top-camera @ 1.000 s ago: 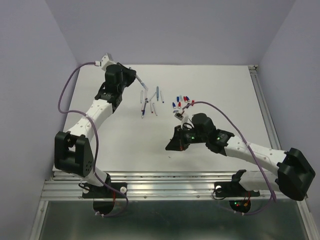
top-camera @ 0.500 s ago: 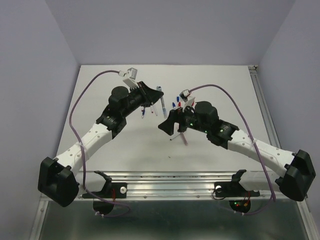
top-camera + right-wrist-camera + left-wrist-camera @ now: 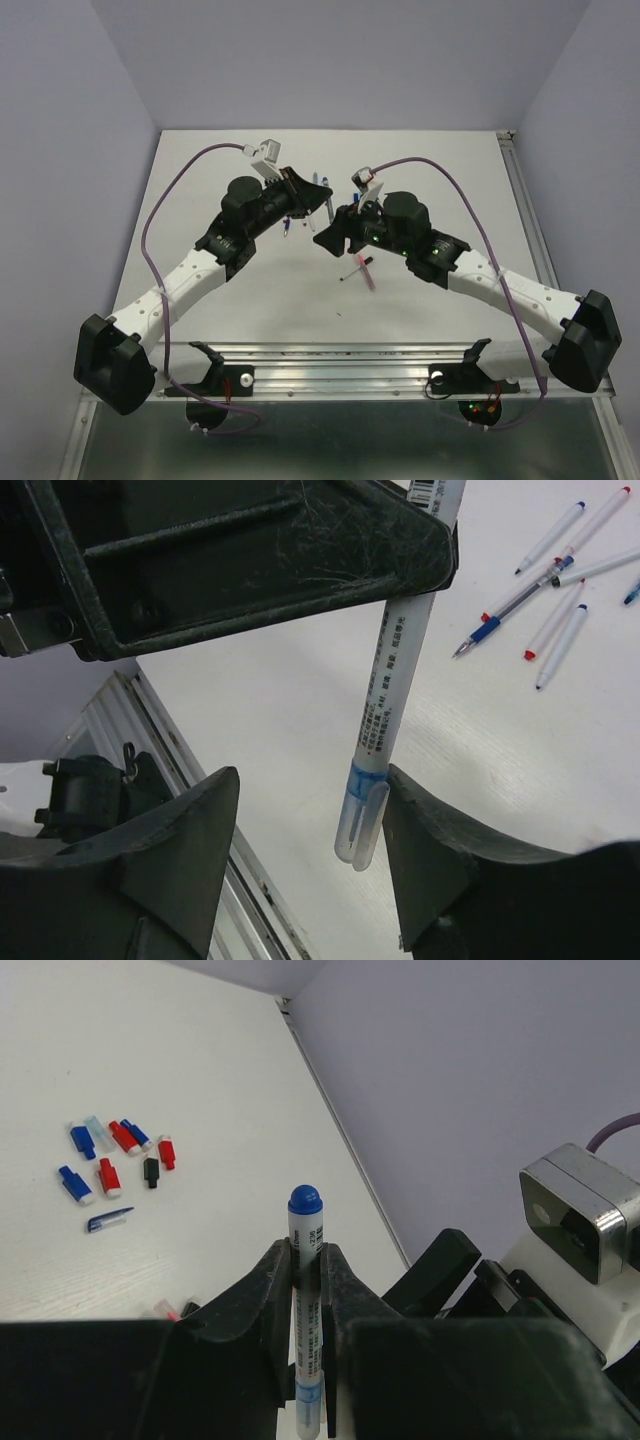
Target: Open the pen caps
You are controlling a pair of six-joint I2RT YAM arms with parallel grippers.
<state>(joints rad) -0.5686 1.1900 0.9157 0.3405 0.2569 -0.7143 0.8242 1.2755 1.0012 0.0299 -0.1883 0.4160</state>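
The clear cap slants against one finger of my right gripper. My right gripper should close on it, and my left gripper should regrip the pen [image 3: 307, 1290] before pulling.
My left gripper [image 3: 305, 1252] is shut on a white pen [image 3: 304, 1230], held upright with its blue end plug on top. The pen's clear cap [image 3: 362, 815], with a blue band and a clip, hangs at the lower end. My right gripper [image 3: 312, 780] stands open around that cap, which lies against the right-hand finger [image 3: 430, 830]; a wide gap separates it from the other finger. From above, the left gripper [image 3: 320, 195] and the right gripper [image 3: 327, 238] meet over the middle of the table. Several loose pen caps [image 3: 110, 1155] in red, blue and black lie on the table.
Several uncapped pens [image 3: 555, 575] lie on the table beyond the grippers. A red pen [image 3: 356, 267] lies in front of the right gripper. The metal rail [image 3: 340, 355] runs along the near table edge. Walls close in the table at the back and on both sides.
The left arm swung in from the back left to the centre with the pen. The right arm lifted off the table and moved up to it, leaving a red pen lying there.
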